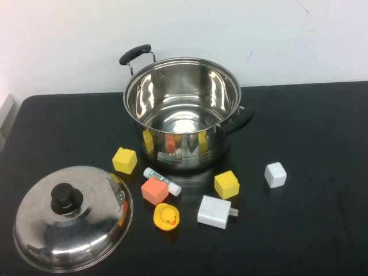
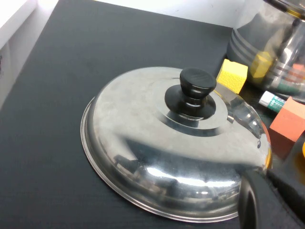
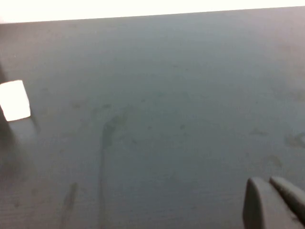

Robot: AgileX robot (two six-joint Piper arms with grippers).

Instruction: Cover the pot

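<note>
The robot's left gripper should close on the black knob (image 1: 65, 196) (image 2: 197, 84) of the steel lid, because the lid has to be lifted onto the pot.
The pot (image 1: 183, 112), a large shiny steel stockpot with two black handles, stands open and empty at the back middle of the black table. Part of its wall shows in the left wrist view (image 2: 281, 43). The domed steel lid (image 1: 73, 217) with a black knob (image 1: 64, 197) lies flat at the front left. My left gripper (image 2: 267, 179) is shut and empty, just beside the lid's rim (image 2: 143, 143). My right gripper (image 3: 269, 183) is shut and empty over bare table. Neither gripper shows in the high view.
In front of the pot lie two yellow blocks (image 1: 125, 160) (image 1: 226, 184), an orange block (image 1: 155, 190), a glue stick (image 1: 162, 180), a rubber duck (image 1: 166, 217), a white charger (image 1: 214, 211) and a white cube (image 1: 275, 174).
</note>
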